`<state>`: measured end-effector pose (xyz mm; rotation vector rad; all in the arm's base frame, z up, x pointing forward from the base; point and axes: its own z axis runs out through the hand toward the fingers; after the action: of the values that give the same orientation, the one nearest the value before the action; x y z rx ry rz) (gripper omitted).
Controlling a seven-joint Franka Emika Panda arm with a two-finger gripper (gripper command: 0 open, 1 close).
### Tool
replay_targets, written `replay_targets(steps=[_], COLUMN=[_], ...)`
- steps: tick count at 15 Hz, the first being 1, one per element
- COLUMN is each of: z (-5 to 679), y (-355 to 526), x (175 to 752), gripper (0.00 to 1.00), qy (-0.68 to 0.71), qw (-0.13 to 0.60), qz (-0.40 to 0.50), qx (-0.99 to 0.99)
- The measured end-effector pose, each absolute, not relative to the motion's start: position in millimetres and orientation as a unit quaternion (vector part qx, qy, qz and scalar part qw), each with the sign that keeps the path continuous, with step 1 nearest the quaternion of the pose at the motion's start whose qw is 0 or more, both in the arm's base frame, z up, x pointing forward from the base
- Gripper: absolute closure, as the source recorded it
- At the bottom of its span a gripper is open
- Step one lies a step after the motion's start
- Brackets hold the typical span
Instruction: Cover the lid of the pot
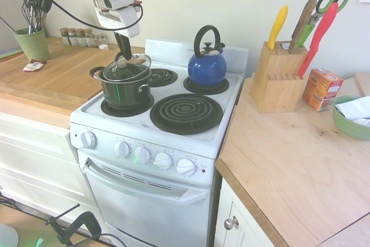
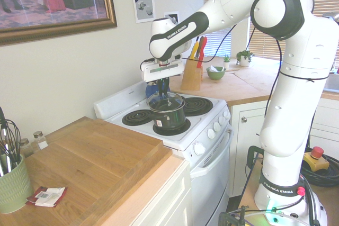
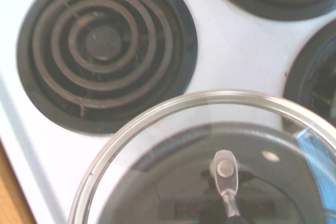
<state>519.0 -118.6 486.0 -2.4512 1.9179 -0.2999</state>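
Next, my gripper lets the clear glass lid go so it lies flat on the rim of the dark glossy pot (image 2: 168, 105) (image 3: 218, 211).
The dark glossy pot (image 1: 124, 89) stands on the stove's front left burner, as the other exterior view also shows, where the pot (image 2: 170, 119) sits nearest the wooden counter. The clear glass lid (image 1: 128, 67) hangs tilted right over the pot's opening, its far edge raised. My gripper (image 1: 122, 56) is shut on the lid's knob from above. From the other side, the gripper (image 2: 163, 92) holds the lid (image 2: 166, 101) over the pot. Up close, the lid (image 3: 173, 129) fills the wrist view's lower part, with the pot's dark inside behind the glass.
A blue kettle (image 1: 206, 65) stands on the back right burner. The other burners (image 1: 186, 112) are bare. A knife block (image 1: 277, 79), an orange box (image 1: 321, 88) and a green bowl (image 1: 350, 121) sit on the right counter. Spice jars (image 1: 81, 37) and a utensil cup (image 1: 33, 43) stand at the left.
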Motion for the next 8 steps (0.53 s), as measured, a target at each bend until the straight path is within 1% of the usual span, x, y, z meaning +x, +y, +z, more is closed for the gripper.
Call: replay_targets(steps=[2, 8], z=[495.0, 492.1], y=[-117.0, -114.7], x=[521.4, 519.2], gripper=[1.0, 1.0], qy=[0.612, 0.612], qw=[0.008, 0.002], qz=[-0.099, -0.087], qx=[-0.785, -0.786])
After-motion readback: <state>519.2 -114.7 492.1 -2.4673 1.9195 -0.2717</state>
